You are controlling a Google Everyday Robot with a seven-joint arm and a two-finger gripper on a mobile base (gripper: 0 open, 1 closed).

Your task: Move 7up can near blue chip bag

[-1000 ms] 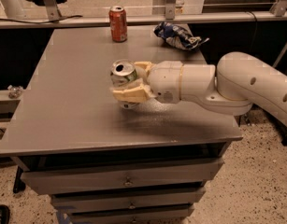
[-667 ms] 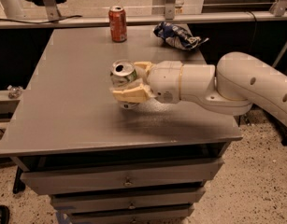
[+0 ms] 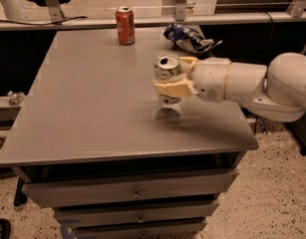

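Observation:
My gripper will let go of the 7up can by the table's edge, just in front of the blue chip bag (image 3: 207, 67).
The 7up can (image 3: 166, 69), silver with a shiny metal top, is held upright in my gripper (image 3: 178, 76) over the right middle of the grey table (image 3: 87, 98). The cream fingers (image 3: 171, 88) are shut on the can's sides, and it seems to hang a little above the tabletop, with its shadow beneath. My white arm (image 3: 252, 83) reaches in from the right. The blue chip bag (image 3: 186, 38), crumpled blue and white foil, lies at the table's back right edge, a short way behind the can.
An orange-red soda can (image 3: 125, 25) stands upright at the table's back edge, left of the bag. The table has drawers (image 3: 132, 193) below its front. A rail and metal posts run behind the table.
My gripper has carried the 7up can to the right and slightly toward the back, closer to the blue chip bag. The bag and the orange-red can have not moved.

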